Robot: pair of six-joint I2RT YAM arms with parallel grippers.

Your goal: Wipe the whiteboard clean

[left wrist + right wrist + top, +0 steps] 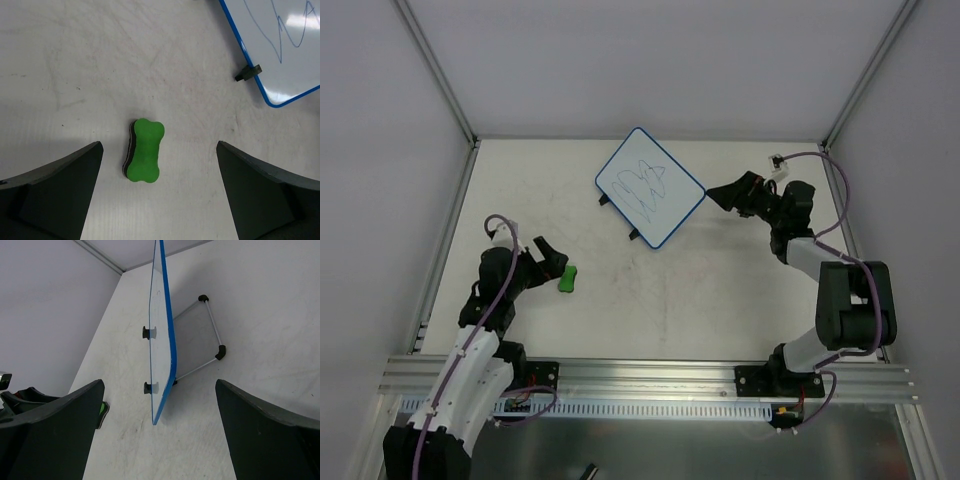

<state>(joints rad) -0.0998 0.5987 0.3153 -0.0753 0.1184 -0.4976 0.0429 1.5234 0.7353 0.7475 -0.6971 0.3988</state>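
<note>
I will close my left gripper next on the narrow middle of the green eraser [567, 279] [145, 151], putting one finger on each long side of the eraser.
The whiteboard [650, 187] stands tilted on its wire stand at the back centre, blue-rimmed, with dark scribbles on its face. A green bone-shaped eraser [567, 278] with a black underside lies flat on the table at the left. My left gripper [553, 260] is open and empty just behind the eraser. In the left wrist view the eraser [144, 150] lies between the open fingers, nearer the left one and not touched by the gripper [160, 172]. My right gripper [725, 192] is open and empty, just right of the board. In the right wrist view the board [159, 335] shows edge-on ahead of the gripper [159, 386].
The board's two black feet [633, 236] face the front left. Its wire stand [215, 325] rests on the table behind it. White walls with metal corner posts [435, 70] enclose the table. An aluminium rail [640, 375] runs along the near edge.
</note>
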